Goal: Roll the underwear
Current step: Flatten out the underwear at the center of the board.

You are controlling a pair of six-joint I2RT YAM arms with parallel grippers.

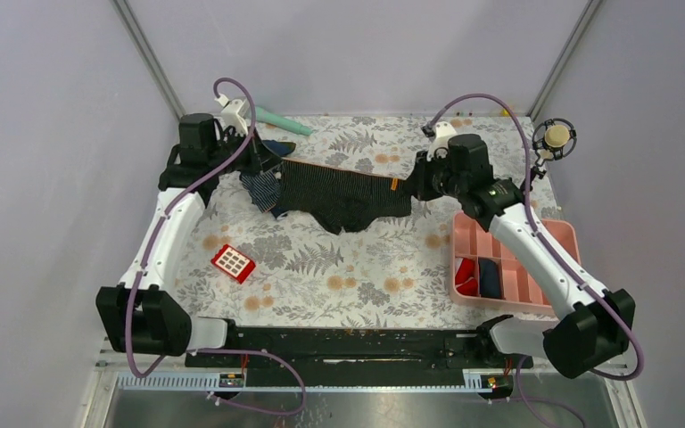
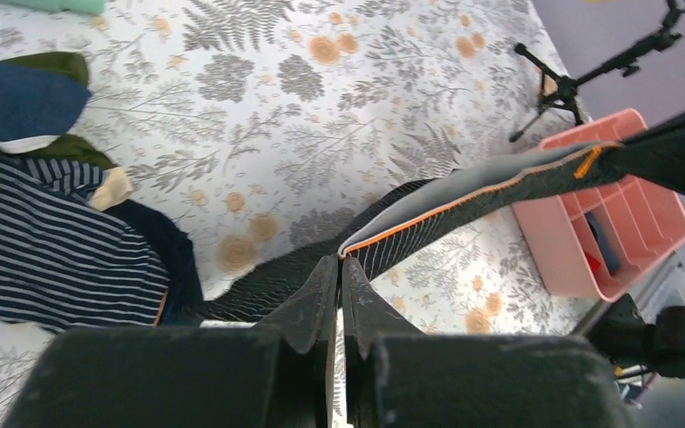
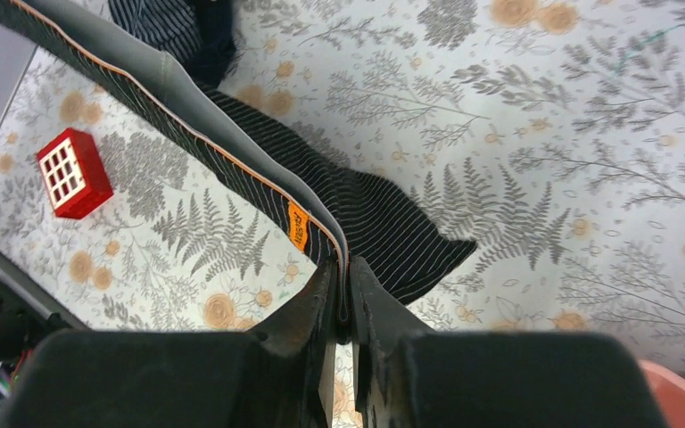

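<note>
Next, my right gripper puts down and releases the black underwear, now stretched above the table, on the flowered table [image 1: 363, 238] [image 3: 291, 250] between the navy striped garment and the pink tray.
The black underwear [image 1: 343, 194] with fine pinstripes, an orange-edged waistband and a small orange tag [image 3: 297, 226] is stretched between both arms above the flowered table. My left gripper [image 2: 340, 260] is shut on the waistband's left end [image 2: 383, 239]. My right gripper [image 3: 342, 266] is shut on the waistband's right end, just beside the tag. In the top view the left gripper [image 1: 268, 163] and the right gripper [image 1: 410, 185] hold the band taut, and the rest of the underwear hangs down to the table.
A navy striped garment with olive trim [image 1: 263, 187] lies under the left gripper. A red keypad [image 1: 233, 262] sits front left. A pink divided tray [image 1: 557, 234] with red and navy rolls stands at the right. A teal item [image 1: 281, 120] lies at the back.
</note>
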